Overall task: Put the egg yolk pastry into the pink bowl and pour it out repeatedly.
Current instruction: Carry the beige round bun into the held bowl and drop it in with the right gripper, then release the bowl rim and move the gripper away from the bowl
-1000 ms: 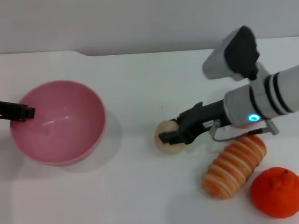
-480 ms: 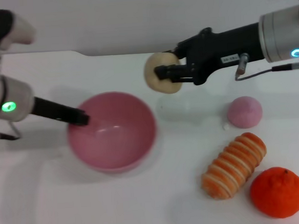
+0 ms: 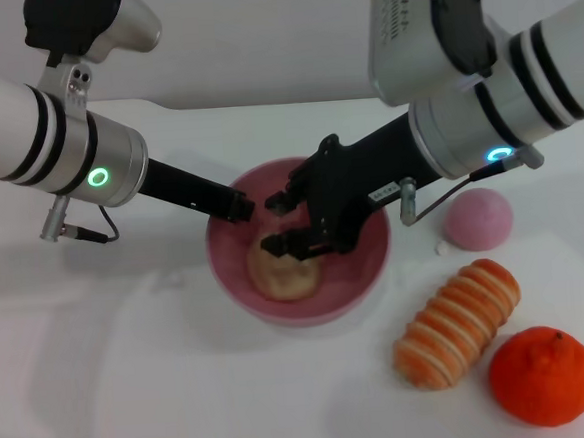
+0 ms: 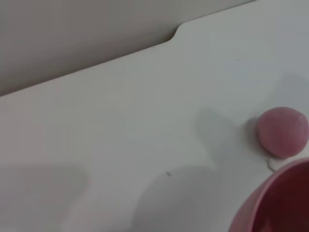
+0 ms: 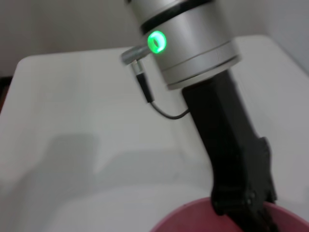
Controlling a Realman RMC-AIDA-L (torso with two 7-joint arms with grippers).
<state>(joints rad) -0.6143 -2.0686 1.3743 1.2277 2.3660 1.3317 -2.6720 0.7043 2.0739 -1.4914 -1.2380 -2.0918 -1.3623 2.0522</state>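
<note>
Next, the left gripper releases the pink bowl on the white table [image 3: 293, 307] beside the striped roll.
The pink bowl [image 3: 364, 272] is held up above the table's middle. The egg yolk pastry [image 3: 284, 272] lies inside it, on the bottom. My left gripper [image 3: 237, 205] is shut on the bowl's left rim. My right gripper [image 3: 276, 225] hangs open just above the pastry, inside the bowl, with its fingers apart and off the pastry. The left wrist view shows only a piece of the bowl's rim [image 4: 270, 203]. The right wrist view shows the left gripper [image 5: 244, 195] on the bowl's rim [image 5: 188, 220].
A small pink dome-shaped ball [image 3: 477, 216] sits right of the bowl and also shows in the left wrist view [image 4: 282, 131]. An orange-and-cream striped roll [image 3: 458, 323] and an orange [image 3: 542, 375] lie at the front right. The wall runs along the table's far edge.
The left gripper has carried the bowl to the right, toward the middle. The right gripper has lifted the pastry from the table and let it go into the bowl.
</note>
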